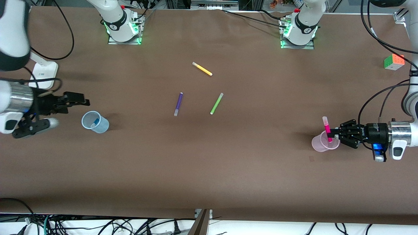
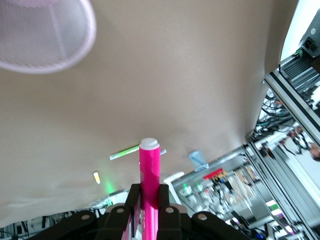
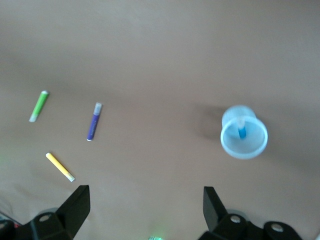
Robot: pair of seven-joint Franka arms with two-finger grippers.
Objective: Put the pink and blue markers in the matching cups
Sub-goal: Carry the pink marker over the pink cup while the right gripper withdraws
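Next, the left gripper releases the pink marker inside the pale pink cup (image 1: 324, 137) (image 2: 45, 36), against the side of it that faces the middle of the table.
My left gripper (image 1: 331, 133) is shut on the pink marker (image 1: 326, 127) and holds it upright, pale end up. In the front view the marker's lower end shows within the mouth of the pale pink cup (image 1: 321, 143). In the left wrist view the marker (image 2: 149, 175) sits between the jaws of my left gripper (image 2: 149, 192), and the pink cup (image 2: 45, 35) is at the frame's edge. The blue marker (image 1: 94, 123) lies inside the pale blue cup (image 1: 98, 125). My right gripper (image 1: 80, 99) is open and empty beside that cup. The right wrist view shows that gripper (image 3: 146, 197), the blue cup (image 3: 244, 150) and the blue marker (image 3: 242, 131).
A purple marker (image 1: 178, 103), a lime green marker (image 1: 216, 103) and a yellow marker (image 1: 202, 69) lie mid-table. A colour cube (image 1: 394, 62) sits toward the left arm's end. A white block (image 1: 42, 75) sits toward the right arm's end.
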